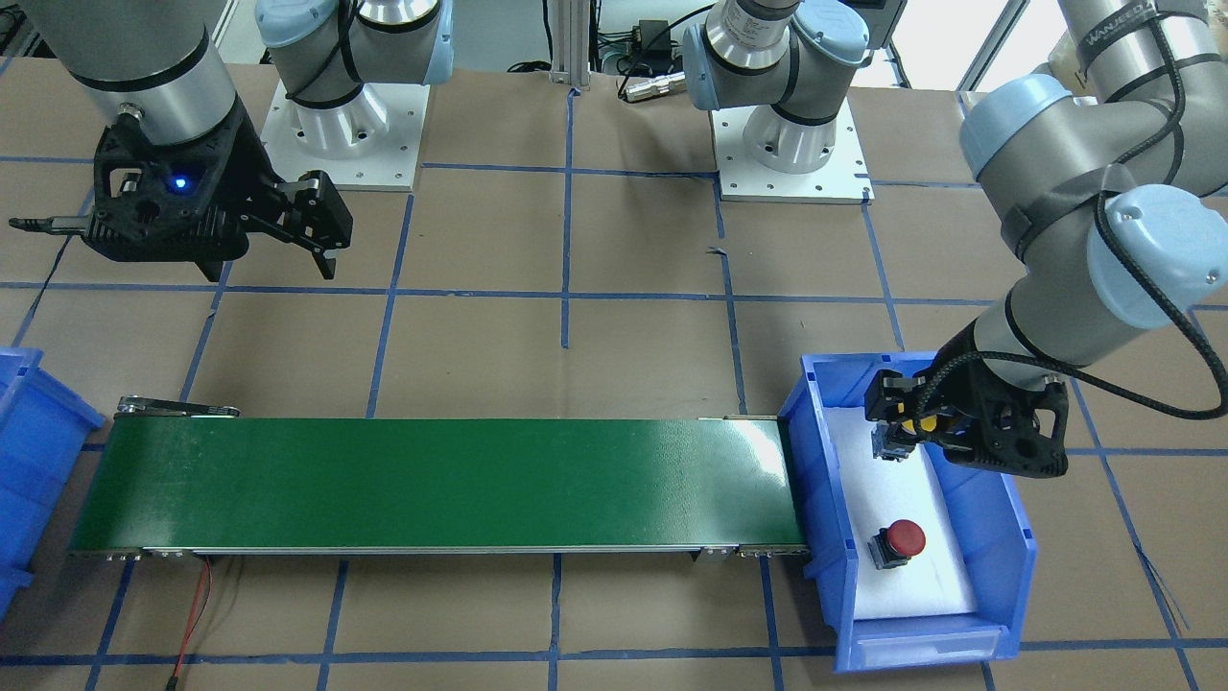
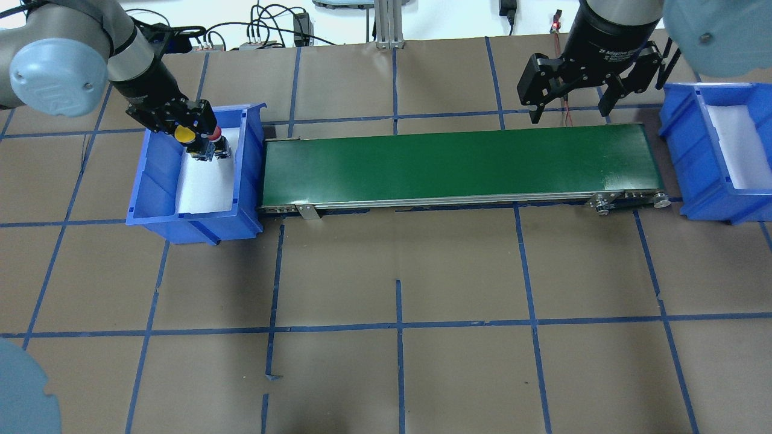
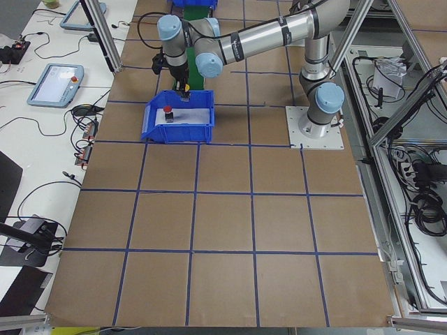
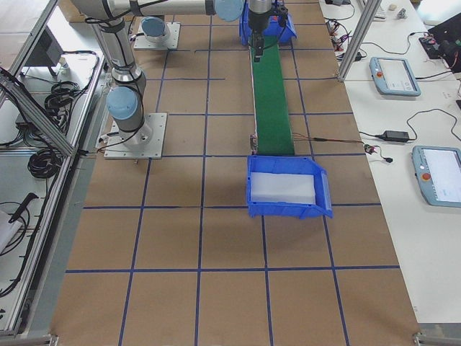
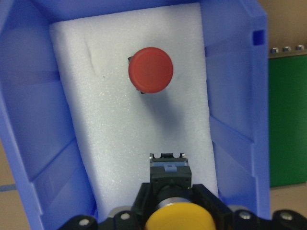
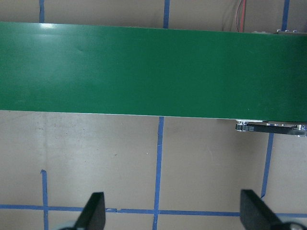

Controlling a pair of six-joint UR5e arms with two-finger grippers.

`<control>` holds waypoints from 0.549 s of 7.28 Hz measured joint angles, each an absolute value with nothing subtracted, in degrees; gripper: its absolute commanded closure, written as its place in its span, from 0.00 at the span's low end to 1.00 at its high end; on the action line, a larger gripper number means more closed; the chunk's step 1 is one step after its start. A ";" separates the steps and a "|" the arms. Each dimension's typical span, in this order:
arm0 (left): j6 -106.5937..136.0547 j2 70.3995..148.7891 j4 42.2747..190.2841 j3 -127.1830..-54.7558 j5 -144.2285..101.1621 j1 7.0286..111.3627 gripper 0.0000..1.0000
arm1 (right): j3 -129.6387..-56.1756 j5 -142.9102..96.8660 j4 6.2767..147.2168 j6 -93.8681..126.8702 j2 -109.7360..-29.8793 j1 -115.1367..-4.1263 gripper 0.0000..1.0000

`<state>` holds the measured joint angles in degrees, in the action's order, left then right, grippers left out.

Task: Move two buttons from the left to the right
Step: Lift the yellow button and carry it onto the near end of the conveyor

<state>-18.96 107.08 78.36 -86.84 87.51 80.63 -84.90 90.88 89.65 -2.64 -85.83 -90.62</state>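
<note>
The robot's left gripper needs to release the yellow button on the green conveyor belt (image 1: 697, 502), near the end next to the red button's bin.
The yellow button (image 5: 178, 221) sits between the fingers of my left gripper (image 2: 202, 141), which is shut on its dark body inside the left blue bin (image 2: 160, 175). From the front the yellow button (image 1: 926, 420) shows over the white foam at the bin's robot-side end; I cannot tell whether it touches the foam. The red button (image 1: 903, 539) stands upright on the foam further along the bin, apart from the gripper, and the left wrist view shows the red button (image 5: 150, 70) ahead of the fingers. My right gripper (image 2: 569, 113) hangs open with nothing in it beside the belt's right end.
A green conveyor belt (image 2: 458, 163) runs between the left bin and a second blue bin (image 2: 693, 150) lined with white foam at the right. Brown paper with blue tape lines covers the table. Red and black wires (image 1: 192, 614) lie by the belt.
</note>
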 measured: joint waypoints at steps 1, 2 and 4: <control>-19.17 107.05 78.59 -85.65 87.99 83.50 0.81 | -84.90 90.86 89.63 -2.64 -85.83 -90.66 0.00; -19.51 107.32 78.27 -84.98 88.62 86.40 0.81 | -84.90 90.82 89.61 -2.64 -85.84 -90.67 0.00; -23.72 108.56 76.62 -84.67 89.41 91.21 0.81 | -84.90 90.80 89.58 -2.64 -85.85 -90.58 0.00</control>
